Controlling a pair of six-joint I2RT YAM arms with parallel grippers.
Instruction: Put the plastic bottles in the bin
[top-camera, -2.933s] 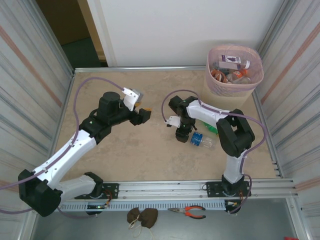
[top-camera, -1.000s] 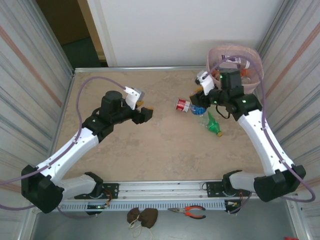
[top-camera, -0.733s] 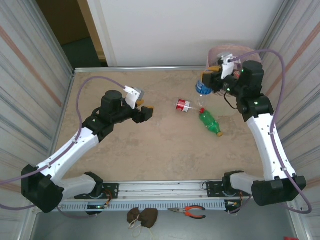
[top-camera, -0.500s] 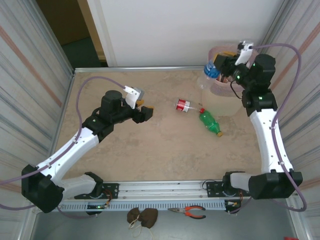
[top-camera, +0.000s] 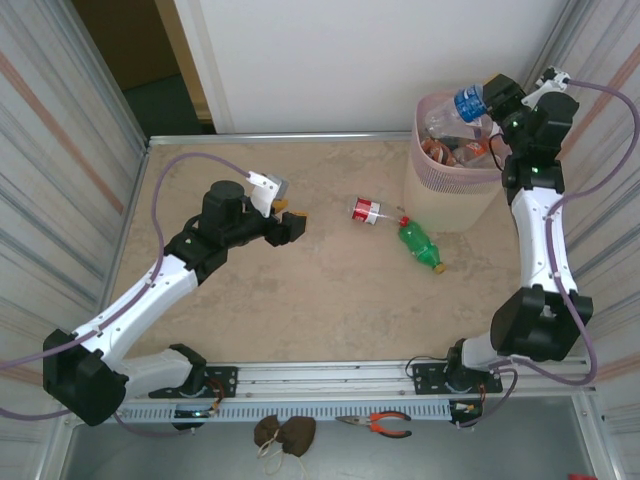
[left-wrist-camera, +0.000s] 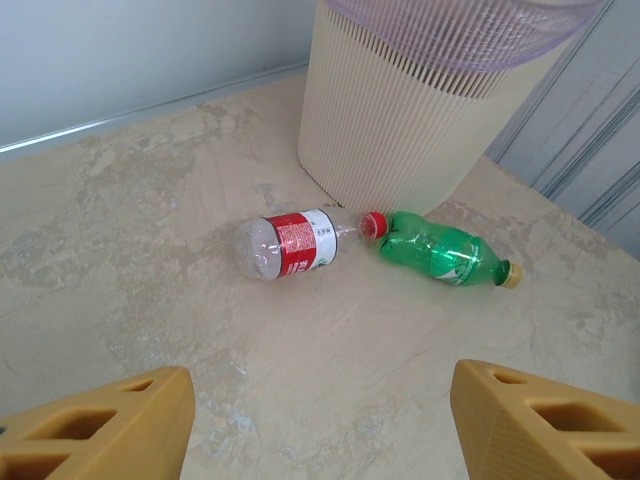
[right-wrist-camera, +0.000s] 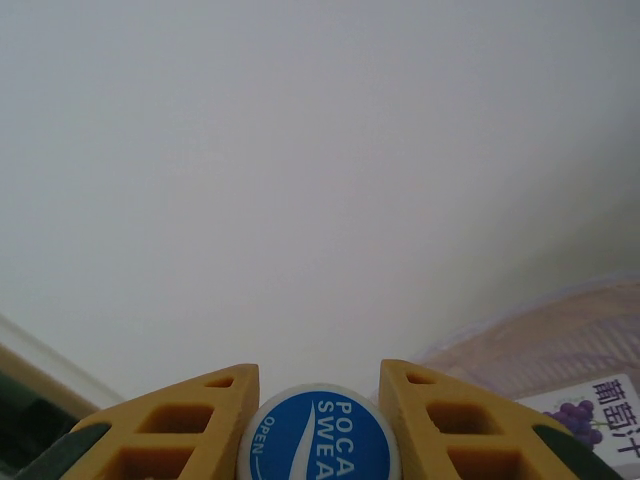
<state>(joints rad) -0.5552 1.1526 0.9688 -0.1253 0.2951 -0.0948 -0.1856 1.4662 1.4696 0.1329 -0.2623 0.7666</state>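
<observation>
My right gripper should release the clear bottle inside the bin, on the bottles (top-camera: 447, 128) beside the carton with a grape label. The clear bottle now hangs above the rim.
My right gripper (top-camera: 495, 100) is raised over the bin (top-camera: 440, 205), shut on a clear bottle with a blue label (top-camera: 462, 106) that hangs above the rim. In the right wrist view its blue cap (right-wrist-camera: 320, 438) sits pinched between the yellow fingers (right-wrist-camera: 180, 425). Two bottles lie on the table left of the bin: a clear one with a red label (top-camera: 367, 211) (left-wrist-camera: 295, 240) and a green one (top-camera: 420, 246) (left-wrist-camera: 440, 257). My left gripper (top-camera: 290, 226) (left-wrist-camera: 320, 430) hovers open and empty, facing them. The beige bin (left-wrist-camera: 420, 130) has a pink liner.
Several bottles and a carton with a grape label (right-wrist-camera: 612, 398) lie inside the bin. Corrugated metal walls close in both sides. Red-handled pliers (top-camera: 376, 425) and a brown lump (top-camera: 283, 432) rest below the front rail.
My right arm has swung up and back from the table middle, carrying the blue-label bottle to above the bin. The left arm has stayed still.
</observation>
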